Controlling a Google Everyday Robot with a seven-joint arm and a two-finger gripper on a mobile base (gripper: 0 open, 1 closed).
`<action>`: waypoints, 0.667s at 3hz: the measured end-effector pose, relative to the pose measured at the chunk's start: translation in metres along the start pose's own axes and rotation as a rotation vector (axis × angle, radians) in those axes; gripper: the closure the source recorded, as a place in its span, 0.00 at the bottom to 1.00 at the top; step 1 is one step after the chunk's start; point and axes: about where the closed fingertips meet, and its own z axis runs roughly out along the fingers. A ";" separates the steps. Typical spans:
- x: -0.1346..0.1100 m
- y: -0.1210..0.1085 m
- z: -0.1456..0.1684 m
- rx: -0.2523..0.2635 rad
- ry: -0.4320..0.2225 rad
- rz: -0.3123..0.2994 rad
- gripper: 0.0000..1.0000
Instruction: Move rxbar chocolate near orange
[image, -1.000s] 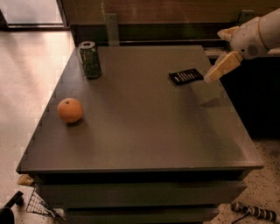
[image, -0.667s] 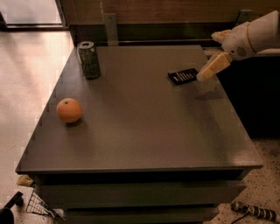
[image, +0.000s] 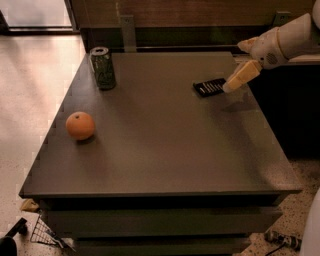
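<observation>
The robot's gripper should next move over the rxbar chocolate (image: 209, 88) and down to it; it's too early to grasp it, because the open fingers are not yet on both sides of the bar.
The rxbar chocolate (image: 209, 87) is a flat black wrapper with white lettering, lying on the dark table toward its far right. The orange (image: 80, 125) sits on the table near the left edge, far from the bar. My gripper (image: 240, 77) hangs from the white arm that comes in from the upper right; its tan tip is just at the bar's right end, slightly above the table top.
A green drink can (image: 102, 67) stands at the table's far left corner. The dark table (image: 160, 150) has its front edge near the bottom and its right edge close under the arm. Wire and small items lie on the floor at the lower left.
The gripper has moved left and down toward the bar's right end. The bar, the orange and the can have not moved.
</observation>
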 end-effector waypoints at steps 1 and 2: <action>0.011 -0.005 0.020 -0.067 0.022 0.034 0.00; 0.019 -0.004 0.023 -0.104 0.068 0.050 0.00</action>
